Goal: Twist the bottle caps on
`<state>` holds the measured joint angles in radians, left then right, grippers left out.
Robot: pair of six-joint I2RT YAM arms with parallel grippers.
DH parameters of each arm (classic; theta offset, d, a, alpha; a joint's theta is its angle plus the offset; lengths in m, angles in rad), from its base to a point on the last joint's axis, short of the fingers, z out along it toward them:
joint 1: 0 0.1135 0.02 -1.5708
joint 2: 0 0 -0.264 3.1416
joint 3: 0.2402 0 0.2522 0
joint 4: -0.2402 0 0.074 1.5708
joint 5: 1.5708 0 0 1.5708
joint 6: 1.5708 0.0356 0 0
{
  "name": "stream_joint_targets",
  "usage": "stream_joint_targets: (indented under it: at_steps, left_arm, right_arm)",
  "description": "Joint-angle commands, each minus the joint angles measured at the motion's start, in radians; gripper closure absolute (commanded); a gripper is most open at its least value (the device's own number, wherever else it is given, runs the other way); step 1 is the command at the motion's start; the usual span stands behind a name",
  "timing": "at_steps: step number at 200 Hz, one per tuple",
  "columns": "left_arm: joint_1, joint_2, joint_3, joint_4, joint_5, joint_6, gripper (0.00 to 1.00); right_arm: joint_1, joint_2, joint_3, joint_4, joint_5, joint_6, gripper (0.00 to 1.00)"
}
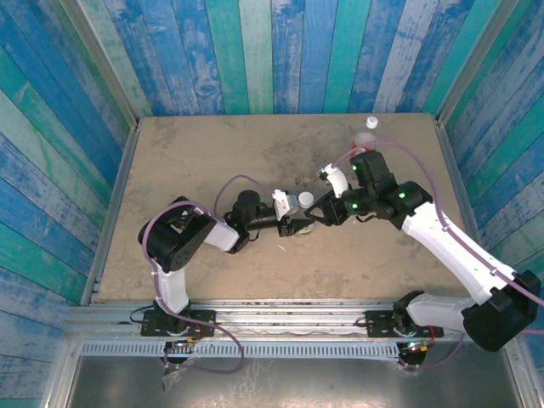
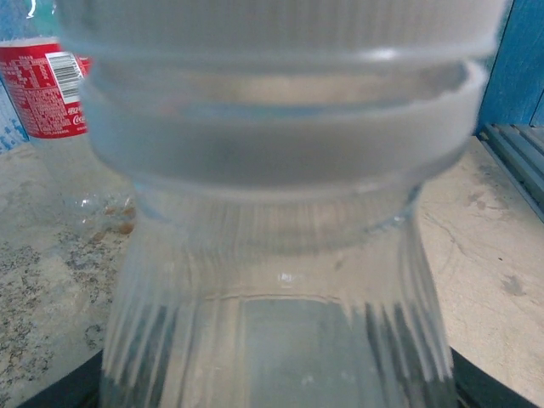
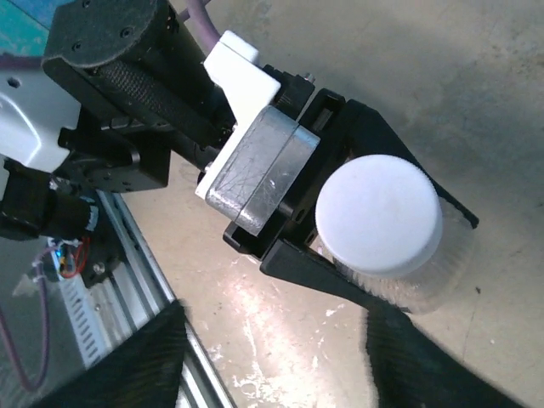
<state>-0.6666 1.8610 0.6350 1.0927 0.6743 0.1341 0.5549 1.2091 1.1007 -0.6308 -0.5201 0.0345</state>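
Note:
The white bottle cap lies off-centre beyond the right gripper's open fingers, so the robot should turn its right wrist and close around the cap's sides [image 1: 305, 200] before twisting it.
My left gripper [image 1: 297, 223] is shut on a clear ribbed bottle [image 2: 272, 280] and holds it upright near the table's middle. A white bottle cap [image 3: 378, 225] sits on its neck; in the left wrist view that cap [image 2: 272, 25] runs across the top edge. The left gripper's black fingers [image 3: 340, 272] clamp the bottle just under the cap. My right gripper [image 3: 272, 374] hovers above, just beside the cap, open, with bare table between its fingers. The red-labelled bottle [image 2: 47, 85] stands further back, at the table's far right [image 1: 365, 139], with a small white cap [image 1: 371, 121] at its top.
The sandy tabletop [image 1: 212, 161] is ringed by blue and green plank walls [image 1: 272, 51]. A metal rail [image 3: 127, 255] runs along the near edge by the arm bases. The right arm's white link [image 1: 442, 238] slants across the right side.

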Motion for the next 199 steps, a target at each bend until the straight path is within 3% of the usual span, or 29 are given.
stream_joint_targets:
  at_steps: [1,45,77,141,199]
  left_arm:
    - [0.004,-0.091,0.010,-0.218,0.041,0.053,0.42]
    - [0.000,-0.197,0.066,-0.448,0.199,0.140,0.42]
    - [-0.014,-0.236,0.074,-0.479,0.284,0.153,0.42]
    - [-0.019,-0.262,0.091,-0.507,0.329,0.172,0.42]
    - [-0.020,-0.269,0.104,-0.535,0.338,0.189,0.42]
  right_arm:
    - [-0.001,-0.033,0.036,-0.049,0.025,-0.205,0.31]
    - [-0.003,-0.110,-0.006,-0.039,-0.061,-0.582,0.19]
    - [-0.003,-0.094,0.006,-0.031,-0.153,-0.674,0.17]
    - [-0.001,-0.001,0.052,-0.094,-0.165,-0.696,0.27]
    - [0.000,0.046,0.061,-0.100,-0.187,-0.684,0.47]
